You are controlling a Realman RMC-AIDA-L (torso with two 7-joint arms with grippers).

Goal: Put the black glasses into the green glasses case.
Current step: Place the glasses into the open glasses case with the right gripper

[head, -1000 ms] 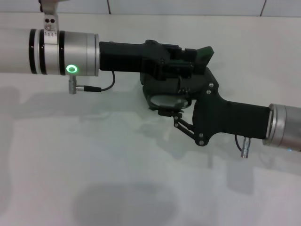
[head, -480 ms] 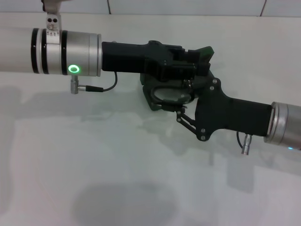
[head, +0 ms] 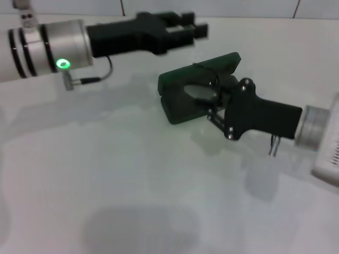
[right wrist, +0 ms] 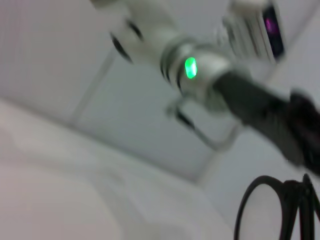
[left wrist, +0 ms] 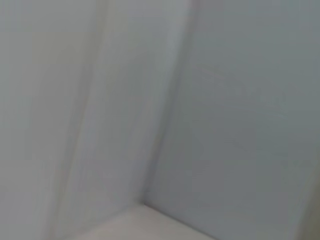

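Next, I release the black glasses from my right gripper into the bottom half of the green glasses case (head: 200,99), under its raised lid.
The green glasses case (head: 177,112) lies open on the white table (head: 106,174) in the head view, its lid (head: 229,60) raised at the back. My right gripper (head: 210,96) reaches in over the case from the right, shut on the black glasses (head: 197,92), whose lens shows above the case's inside. In the right wrist view the thin black frame of the glasses (right wrist: 260,210) sits close by. My left gripper (head: 197,26) hangs open behind and above the case with nothing between its fingers. The left wrist view shows only pale surfaces.
The white table has bare room in front of and left of the case. A tiled wall (head: 212,8) runs along the far edge. The left arm's silver wrist with its green light (right wrist: 190,67) crosses the right wrist view.
My left gripper has pulled away from the case, up and back to the left. The right gripper has shifted and tilted over the case, which now shows uncovered.
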